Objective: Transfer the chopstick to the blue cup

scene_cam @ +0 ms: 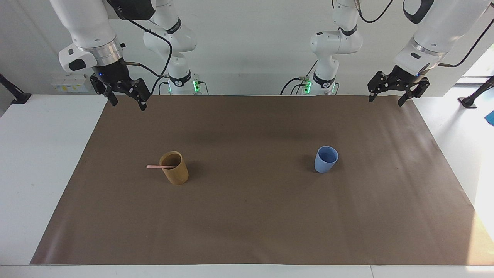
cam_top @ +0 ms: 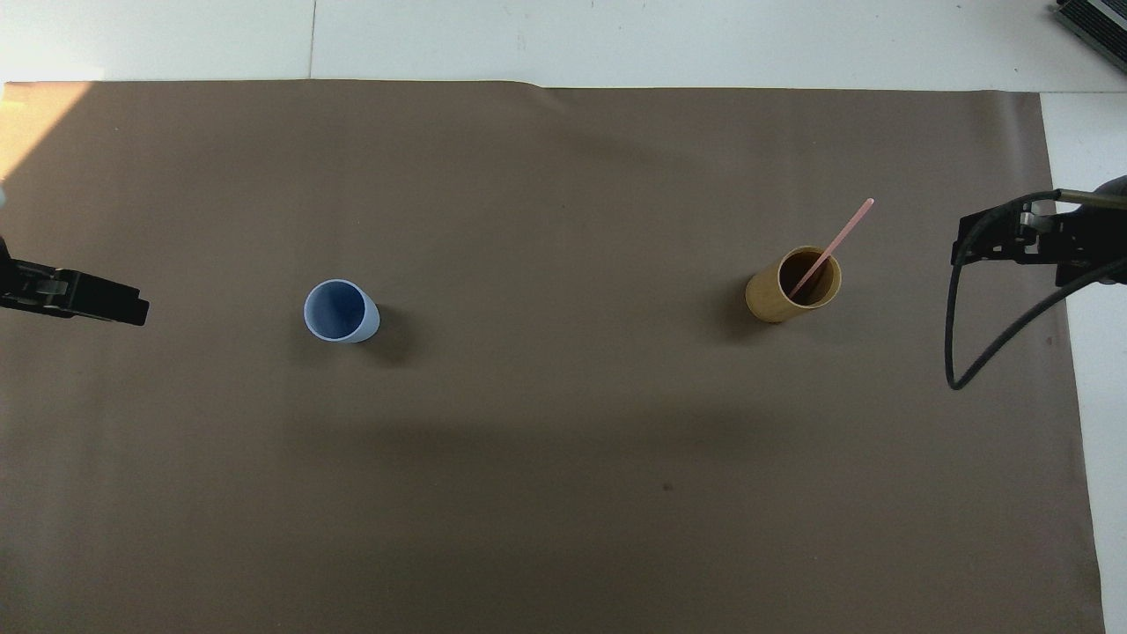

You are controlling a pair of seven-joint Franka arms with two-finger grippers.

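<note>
The robot's left gripper should next move to the blue cup and close on the cup's rim [cam_top: 306, 307], on the side nearest that gripper.
A pale pink chopstick [scene_cam: 157, 166] [cam_top: 841, 233] stands leaning in a tan-brown cup [scene_cam: 176, 173] [cam_top: 773, 299] toward the right arm's end of the table. Its top sticks out over the rim. The blue cup [scene_cam: 325, 161] [cam_top: 342, 313] stands upright and empty toward the left arm's end. My right gripper [scene_cam: 128, 103] [cam_top: 990, 239] is open and empty, raised over the mat's side edge, about in line with the cups. My left gripper [scene_cam: 386, 99] [cam_top: 84, 299] is open and empty, raised over the mat's other side, about in line with the blue cup. Both arms wait.
A brown mat [scene_cam: 247, 224] [cam_top: 563, 493] covers most of the white table [scene_cam: 38, 162]. A black cable [cam_top: 960, 352] loops down from the right gripper over the mat's edge.
</note>
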